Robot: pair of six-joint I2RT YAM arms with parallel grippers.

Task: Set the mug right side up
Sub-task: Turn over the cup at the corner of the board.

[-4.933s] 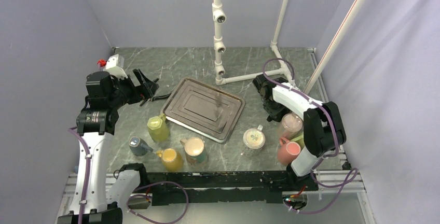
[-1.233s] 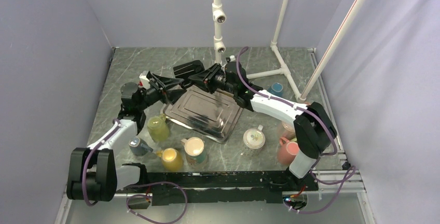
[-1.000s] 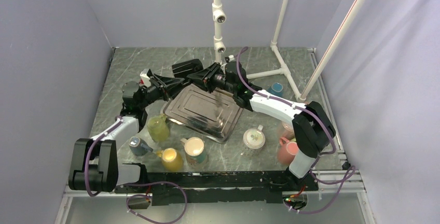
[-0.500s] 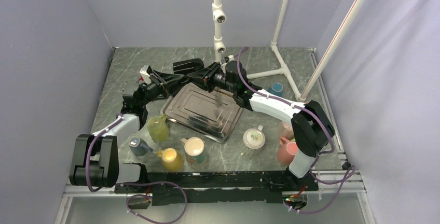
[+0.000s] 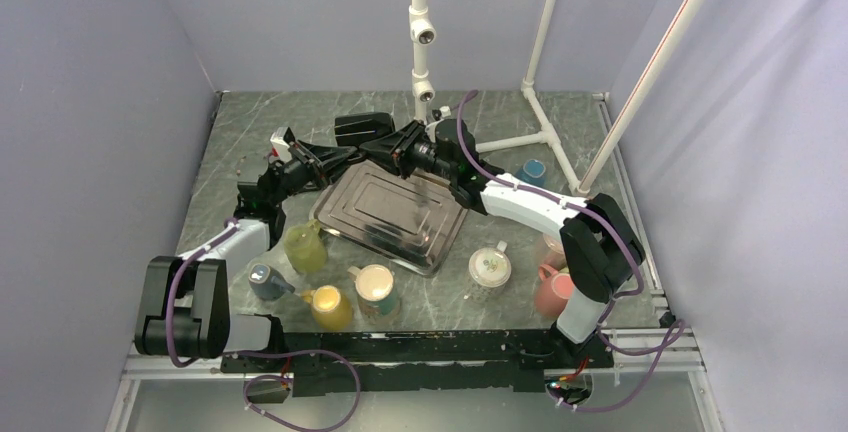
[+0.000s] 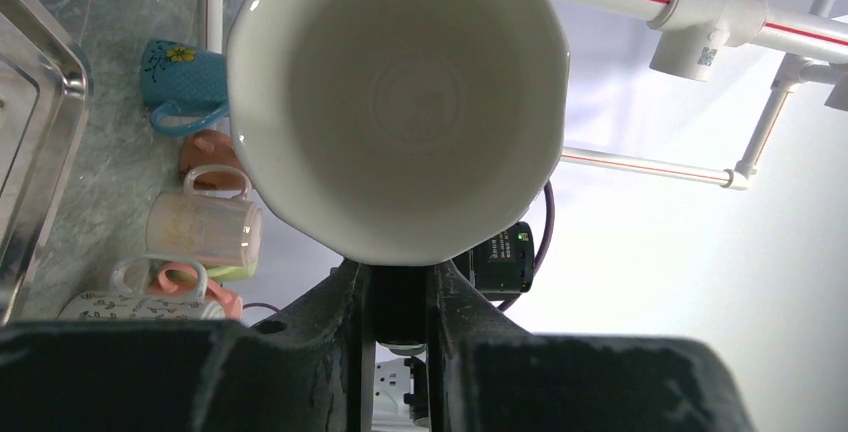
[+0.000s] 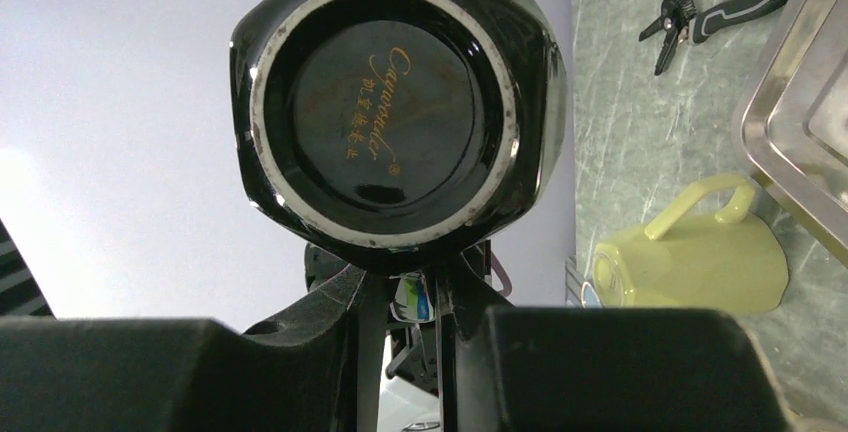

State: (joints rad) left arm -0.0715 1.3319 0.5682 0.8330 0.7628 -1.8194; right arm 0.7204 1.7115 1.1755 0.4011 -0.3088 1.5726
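Note:
My left gripper will let go of the black mug, upright on the far corner of the steel tray (image 5: 364,161) nearest the pliers.
A black mug (image 5: 362,130) with a white inside hangs on its side in the air over the far left corner of the steel tray (image 5: 332,224). The left wrist view looks straight into its white mouth (image 6: 400,102). The right wrist view shows its black base with gold lettering (image 7: 385,102). My left gripper (image 5: 338,154) comes from the left, and its fingers (image 6: 345,302) are closed against a dark part under the mug's rim. My right gripper (image 5: 392,148) is shut on the mug at its base end, seen low in its own view (image 7: 400,277).
Near the front stand a yellow-green mug (image 5: 304,248), a blue one (image 5: 268,280), a yellow one (image 5: 328,304) and a cream one (image 5: 375,287). A patterned mug (image 5: 490,267), pink mug (image 5: 553,292) and teal mug (image 5: 531,171) sit right. A white pipe frame (image 5: 421,52) rises behind. Pliers (image 7: 700,12) lie on the table.
My left gripper has moved right to the mug and its jaws have narrowed onto it. The right gripper kept holding the mug as it moved up and left.

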